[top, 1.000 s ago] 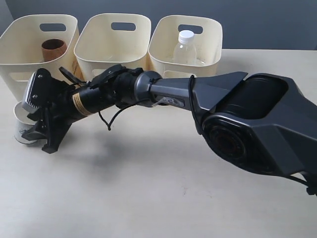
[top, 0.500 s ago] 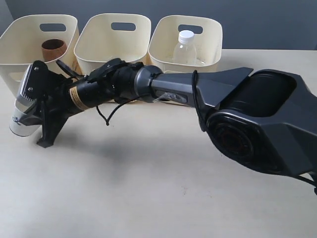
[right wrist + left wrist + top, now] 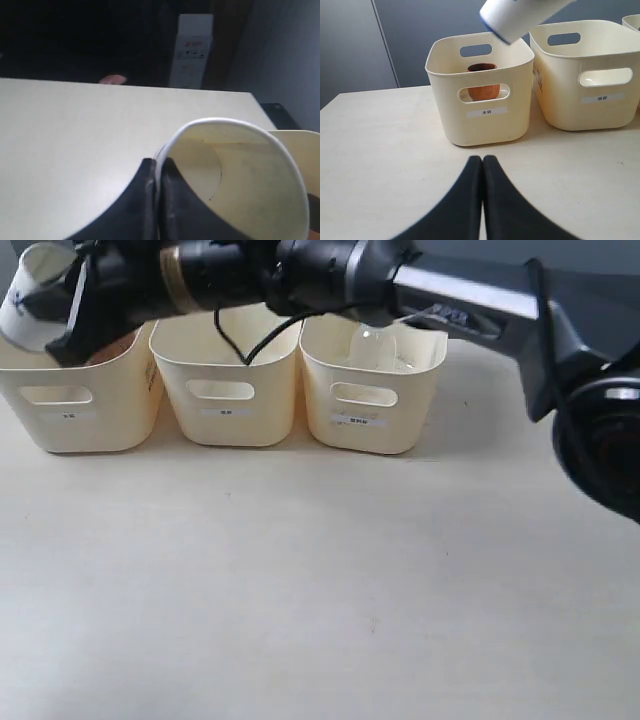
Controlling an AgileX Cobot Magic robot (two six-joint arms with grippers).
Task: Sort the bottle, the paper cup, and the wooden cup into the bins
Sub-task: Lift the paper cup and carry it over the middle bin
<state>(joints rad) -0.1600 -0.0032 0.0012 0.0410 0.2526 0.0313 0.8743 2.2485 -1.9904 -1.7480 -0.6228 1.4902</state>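
Note:
My right gripper should put the white paper cup down in the middle bin (image 3: 197, 352), close to the brown wooden cup's bin.
My right gripper (image 3: 62, 312) reaches across to the far left and is shut on the rim of the white paper cup (image 3: 30, 295), one finger inside and one outside (image 3: 157, 167). The tilted paper cup (image 3: 520, 15) hangs in the air over the left bin (image 3: 70, 400). The brown wooden cup (image 3: 482, 87) stands inside that left bin (image 3: 480, 115). The clear bottle (image 3: 375, 345) stands in the right bin (image 3: 370, 390). I see nothing inside the middle bin (image 3: 225, 390). My left gripper (image 3: 482, 160) is shut with nothing in it, well above the table in front of the left bin.
The three bins stand in a row along the table's far side, labels facing front. The right arm's dark body (image 3: 590, 390) spans the top and right of the exterior view. A white box (image 3: 192, 50) stands beyond the table's edge.
The right gripper has lifted the paper cup off the table in front of the left bin and carried it up above that bin. The exterior view now sees the bins from the front.

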